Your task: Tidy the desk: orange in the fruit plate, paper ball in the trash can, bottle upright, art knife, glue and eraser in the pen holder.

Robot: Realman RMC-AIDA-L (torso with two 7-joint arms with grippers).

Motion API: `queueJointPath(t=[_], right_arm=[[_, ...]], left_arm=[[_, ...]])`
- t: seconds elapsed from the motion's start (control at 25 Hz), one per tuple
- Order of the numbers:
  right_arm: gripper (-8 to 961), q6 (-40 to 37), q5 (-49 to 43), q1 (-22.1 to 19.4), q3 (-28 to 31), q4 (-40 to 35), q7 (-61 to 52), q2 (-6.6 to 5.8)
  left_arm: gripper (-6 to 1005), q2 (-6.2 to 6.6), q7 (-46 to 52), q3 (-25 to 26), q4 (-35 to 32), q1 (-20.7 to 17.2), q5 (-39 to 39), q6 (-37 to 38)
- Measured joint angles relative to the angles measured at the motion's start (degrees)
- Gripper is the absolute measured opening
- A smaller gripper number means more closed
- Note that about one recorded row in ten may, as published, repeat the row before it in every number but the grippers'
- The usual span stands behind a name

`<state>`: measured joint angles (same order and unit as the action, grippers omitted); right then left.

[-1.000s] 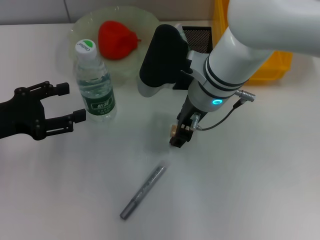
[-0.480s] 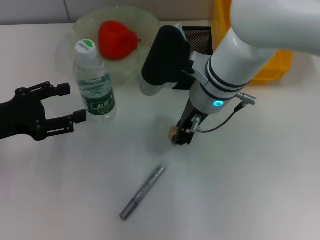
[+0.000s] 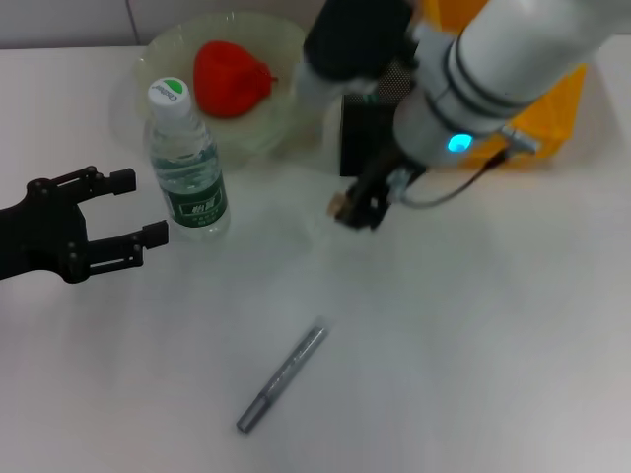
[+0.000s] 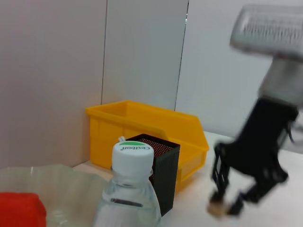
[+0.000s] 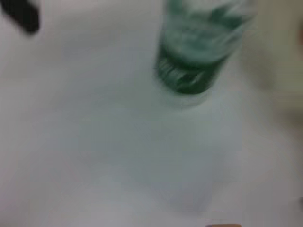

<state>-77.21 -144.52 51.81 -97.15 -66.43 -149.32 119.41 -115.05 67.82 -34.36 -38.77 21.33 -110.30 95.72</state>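
Note:
Next, my right gripper drops the eraser, now held above the table, inside the black mesh pen holder (image 3: 386,81), between the plate and the yellow bin.
My right gripper (image 3: 357,209) is shut on a small tan eraser (image 3: 338,205) and holds it above the table, just in front of the black mesh pen holder (image 3: 361,138). The left wrist view shows that gripper (image 4: 229,205) with the eraser (image 4: 217,208) beside the pen holder (image 4: 163,165). The water bottle (image 3: 187,168) stands upright. My left gripper (image 3: 140,205) is open and empty just left of it. A grey art knife (image 3: 283,377) lies on the table near the front. A red fruit (image 3: 230,77) lies in the pale green plate (image 3: 138,74).
A yellow bin (image 3: 552,108) stands behind the pen holder at the back right, also in the left wrist view (image 4: 142,127). The right wrist view shows the bottle (image 5: 199,52) blurred. The trash can, paper ball and glue are out of view.
My right gripper has risen off the table with the eraser and moved back toward the pen holder. The left arm, the bottle and the art knife have not moved.

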Motion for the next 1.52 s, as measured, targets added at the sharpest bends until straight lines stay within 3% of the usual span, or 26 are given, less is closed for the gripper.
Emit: queueJointPath(t=[0.2, 0.32, 0.6, 1.2, 1.4, 1.52], right_arm=[[255, -0.3, -8.9, -3.6, 3.9, -12.0, -1.8, -0.02], [254, 2.1, -10.9, -4.2, 4.6, -12.8, -1.8, 0.01], [255, 14.0, -13.7, -4.7, 4.2, -7.5, -1.4, 0.01], [302, 18.3, -13.7, -4.2, 5.9, -1.5, -0.6, -0.06], [545, 16.6, -13.3, -4.8, 7.9, -3.4, -0.6, -0.06], [570, 14.0, -12.7, -6.1, 9.1, -6.7, -0.4, -0.06]], left_arm=[[814, 0.0, -0.1, 0.0, 0.0, -0.2, 0.0, 0.1], [814, 0.0, -0.1, 0.0, 0.0, -0.3, 0.0, 0.1], [814, 0.02, 0.1, 0.0, 0.0, -0.5, 0.0, 0.1], [815, 0.55, 0.6, 0.2, -0.3, -0.6, 0.0, 0.0], [815, 0.61, 3.1, -0.2, -2.5, -0.5, -0.5, 0.4], [815, 0.49, 5.2, -0.3, -4.9, -0.5, -1.2, 0.9]])
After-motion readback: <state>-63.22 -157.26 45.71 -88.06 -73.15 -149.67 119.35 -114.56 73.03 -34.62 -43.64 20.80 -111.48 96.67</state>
